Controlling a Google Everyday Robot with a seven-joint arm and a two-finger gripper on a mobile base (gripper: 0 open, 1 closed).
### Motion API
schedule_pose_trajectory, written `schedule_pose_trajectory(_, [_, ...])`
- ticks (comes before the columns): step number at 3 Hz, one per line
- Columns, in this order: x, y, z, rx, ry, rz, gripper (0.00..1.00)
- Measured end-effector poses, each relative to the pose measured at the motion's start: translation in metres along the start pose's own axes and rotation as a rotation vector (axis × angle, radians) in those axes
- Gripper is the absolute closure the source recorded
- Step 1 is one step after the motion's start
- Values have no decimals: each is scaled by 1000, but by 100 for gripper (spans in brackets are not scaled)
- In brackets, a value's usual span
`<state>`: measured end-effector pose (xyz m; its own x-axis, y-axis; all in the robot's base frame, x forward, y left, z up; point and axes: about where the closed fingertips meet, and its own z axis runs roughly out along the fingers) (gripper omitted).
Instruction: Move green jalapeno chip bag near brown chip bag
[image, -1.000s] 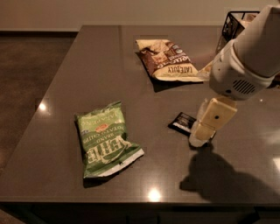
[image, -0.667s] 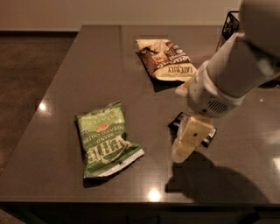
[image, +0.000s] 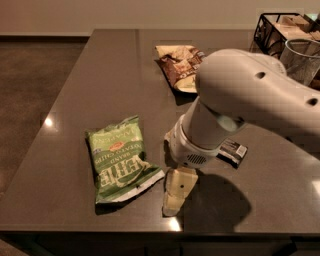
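Observation:
My gripper is to close next on the green jalapeno chip bag, at the bag's edge (image: 153, 165) that faces the black wrapped bar, near the bag's bottom corner.
The green jalapeno chip bag (image: 120, 157) lies flat on the dark table at the front left, white lettering up. The brown chip bag (image: 179, 67) lies at the back centre, its lower right part hidden behind my arm. My gripper (image: 176, 192) hangs from the big white arm just right of the green bag's lower right corner, close to the table top and apart from the bag. It holds nothing that I can see.
A small black wrapped bar (image: 234, 151) lies right of the arm, partly hidden by it. A black wire basket (image: 277, 30) and a clear cup (image: 302, 60) stand at the back right. The table's front edge (image: 150, 231) is close below the gripper.
My arm and gripper have moved left and toward the front, from beside the black bar to beside the green bag. The bags have not moved.

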<state>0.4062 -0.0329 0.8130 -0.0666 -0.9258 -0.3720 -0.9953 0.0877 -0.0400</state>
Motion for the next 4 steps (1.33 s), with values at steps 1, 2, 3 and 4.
schedule_pose_trajectory(1, [-16,3,11,-10,-9,-19,0])
schedule_pose_trajectory(2, [-43,9,18,-23,-40,-46,0])
schedule_pose_trajectory(3, [-72,15,20,-38,-65,-73,0])
schedule_pose_trajectory(4, [-90,15,20,-47,-79,-91,0])
